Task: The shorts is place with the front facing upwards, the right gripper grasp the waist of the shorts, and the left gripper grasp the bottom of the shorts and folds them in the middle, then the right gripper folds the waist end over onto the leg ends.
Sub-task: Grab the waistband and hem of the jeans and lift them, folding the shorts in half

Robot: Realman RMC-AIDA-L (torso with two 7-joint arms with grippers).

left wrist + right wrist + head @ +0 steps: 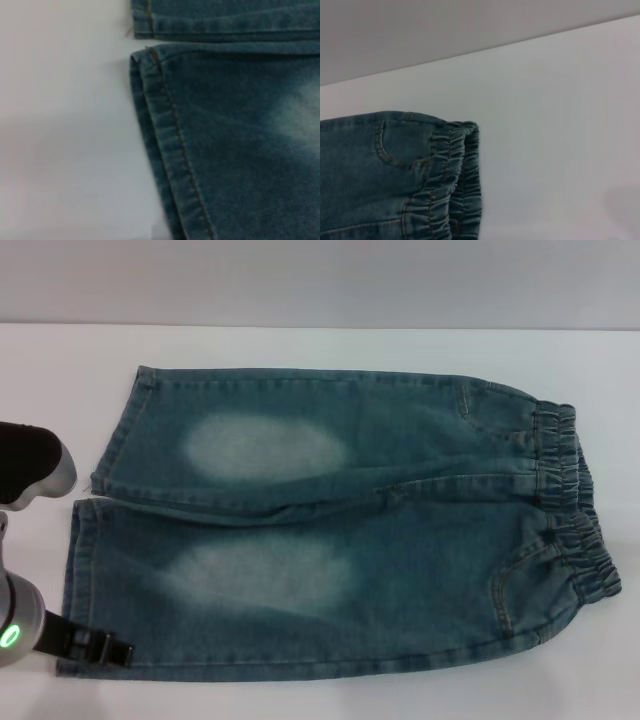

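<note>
I need to next grab the near corner of the elastic waist [602, 590] of the blue denim shorts, beside the near pocket, with my right gripper.
The blue denim trousers [340, 530] lie flat on the white table, front side up. The elastic waist [570, 500] is at the right and the two leg ends [85, 530] at the left. My left arm comes in at the lower left, and its gripper [105, 648] reaches the near corner of the closer leg end. The left wrist view looks down on that leg's stitched hem [170, 150] and the gap between the legs. In the right wrist view, the waist's far corner [455, 170] shows with a pocket seam. My right gripper appears in no view.
Bare white table [320, 345] surrounds the trousers on all sides, with a grey wall [320, 280] behind it. A loose thread [129, 31] sticks out at the far leg's hem.
</note>
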